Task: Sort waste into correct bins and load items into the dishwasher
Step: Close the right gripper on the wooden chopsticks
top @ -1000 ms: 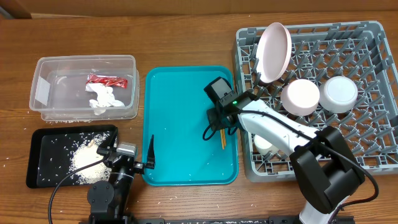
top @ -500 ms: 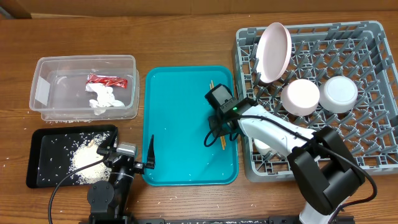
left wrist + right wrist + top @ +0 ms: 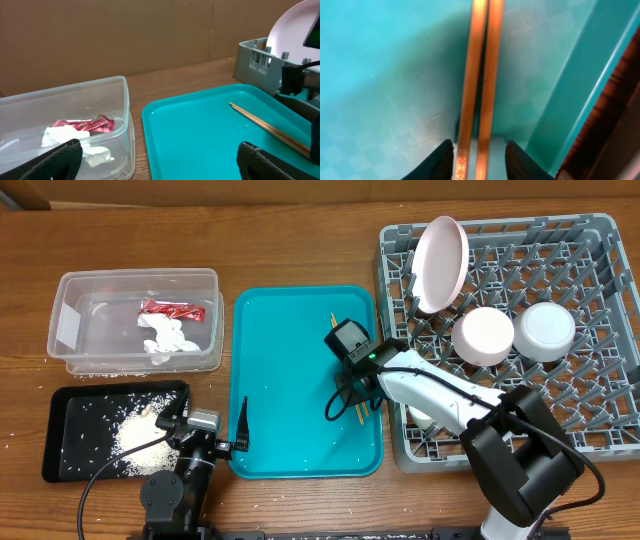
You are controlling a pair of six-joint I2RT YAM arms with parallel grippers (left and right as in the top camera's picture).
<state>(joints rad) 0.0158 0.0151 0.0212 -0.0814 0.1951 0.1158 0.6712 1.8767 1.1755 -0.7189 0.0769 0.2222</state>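
Observation:
My right gripper's open fingers are around two wooden chopsticks lying side by side, so I will split the pair and take one chopstick (image 3: pixel 469 90) first.
Two wooden chopsticks (image 3: pixel 480 75) lie side by side on the teal tray (image 3: pixel 380 75), close to its right rim. My right gripper (image 3: pixel 479 161) stands open astride them, one finger on each side, with a gap at the right stick. From overhead the right gripper (image 3: pixel 355 385) hides their middle, leaving the chopsticks' (image 3: pixel 334 320) far tip and near end visible. My left gripper (image 3: pixel 160 162) is open and empty near the tray's front left corner. The clear tub (image 3: pixel 135 320) holds a red wrapper (image 3: pixel 172 309) and white tissue (image 3: pixel 166 340). Rice (image 3: pixel 135 435) lies in the black tray (image 3: pixel 60 430).
The grey dish rack (image 3: pixel 590 420) at the right holds an upright pink plate (image 3: pixel 441 264), two white bowls (image 3: pixel 484 335) (image 3: pixel 546 330) and a small white cup (image 3: pixel 425 412). The right arm reaches over the rack's left wall. Loose grains dot the wood left of the black tray.
The right gripper's jaws have widened around the chopsticks, and the wrist has shifted slightly left. The chopsticks' far tip now shows beyond it. The left arm has not moved.

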